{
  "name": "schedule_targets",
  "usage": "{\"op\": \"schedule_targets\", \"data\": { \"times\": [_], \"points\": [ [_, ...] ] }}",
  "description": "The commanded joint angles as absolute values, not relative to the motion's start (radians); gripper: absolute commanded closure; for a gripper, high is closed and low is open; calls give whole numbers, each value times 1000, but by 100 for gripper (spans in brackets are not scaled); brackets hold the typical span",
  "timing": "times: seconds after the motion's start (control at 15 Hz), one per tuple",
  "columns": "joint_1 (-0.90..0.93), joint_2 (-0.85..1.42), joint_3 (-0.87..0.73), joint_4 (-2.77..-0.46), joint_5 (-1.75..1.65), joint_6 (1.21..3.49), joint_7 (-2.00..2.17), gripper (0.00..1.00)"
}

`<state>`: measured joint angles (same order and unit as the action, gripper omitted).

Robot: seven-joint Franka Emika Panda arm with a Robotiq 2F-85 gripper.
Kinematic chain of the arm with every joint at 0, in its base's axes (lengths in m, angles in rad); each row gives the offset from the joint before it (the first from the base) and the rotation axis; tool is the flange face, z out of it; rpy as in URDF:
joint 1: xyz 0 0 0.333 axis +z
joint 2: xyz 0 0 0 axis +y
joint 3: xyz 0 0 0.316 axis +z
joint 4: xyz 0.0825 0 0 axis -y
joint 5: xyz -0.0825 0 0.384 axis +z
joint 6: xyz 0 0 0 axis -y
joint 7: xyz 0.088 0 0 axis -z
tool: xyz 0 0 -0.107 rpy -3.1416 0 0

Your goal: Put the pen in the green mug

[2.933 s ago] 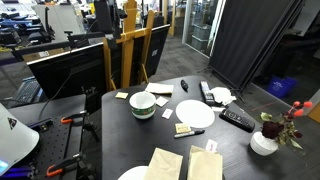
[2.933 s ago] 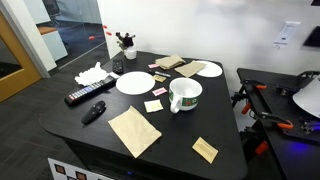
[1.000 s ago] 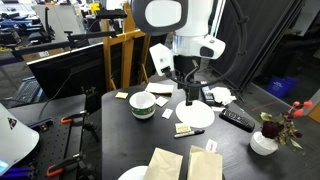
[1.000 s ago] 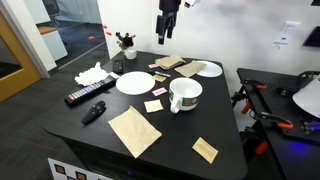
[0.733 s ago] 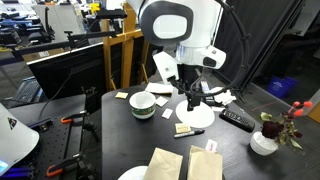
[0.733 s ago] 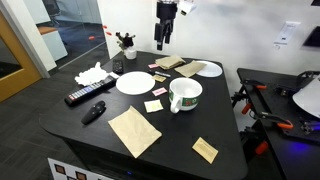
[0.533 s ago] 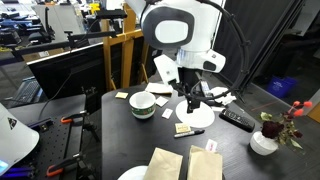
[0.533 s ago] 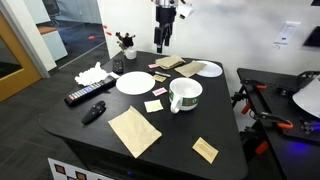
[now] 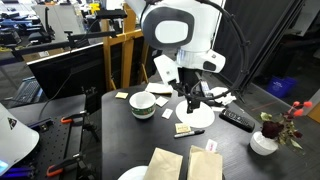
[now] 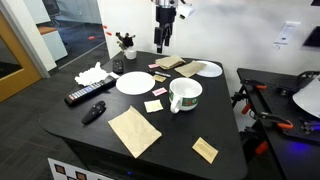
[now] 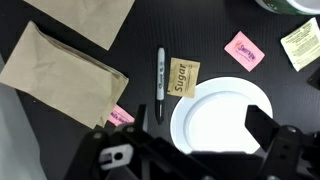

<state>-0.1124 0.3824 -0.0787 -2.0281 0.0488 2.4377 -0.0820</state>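
The pen is beside the white plate. I will close my gripper on the pen near its end farther from the green mug (image 9: 198, 132) (image 11: 160, 104).
The pen (image 11: 158, 82) is a slim silver-grey marker lying on the black table between a brown paper bag (image 11: 62, 66) and a sugar packet (image 11: 182, 76), just off the rim of the white plate (image 11: 222, 112). It also shows in an exterior view (image 9: 190, 132). The green mug (image 9: 142, 105) stands upright and apart from it, white with a green band printed around it, seen in both exterior views (image 10: 185, 95). My gripper (image 11: 186, 138) hangs open and empty above the plate, well above the table (image 9: 190, 98), (image 10: 163, 38).
Black remotes (image 9: 237, 119) (image 10: 85, 95), a flower vase (image 9: 265, 140), a second plate (image 10: 208, 69), paper bags (image 10: 133, 130) and pink and yellow packets (image 11: 243, 48) are spread over the table. Another plate (image 9: 135, 174) sits at the near edge.
The arm has come into view and lowered over the white plate. In the last half second it has barely moved. Pen and mug have not moved.
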Motion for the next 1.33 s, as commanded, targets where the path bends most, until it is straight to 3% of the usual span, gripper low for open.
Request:
{"op": "schedule_targets", "data": {
  "times": [0.0, 1.27],
  "points": [
    [-122, 414, -72, -1998, 54, 2426, -84, 0],
    [-166, 663, -81, -1797, 46, 2420, -69, 0]
  ]
}}
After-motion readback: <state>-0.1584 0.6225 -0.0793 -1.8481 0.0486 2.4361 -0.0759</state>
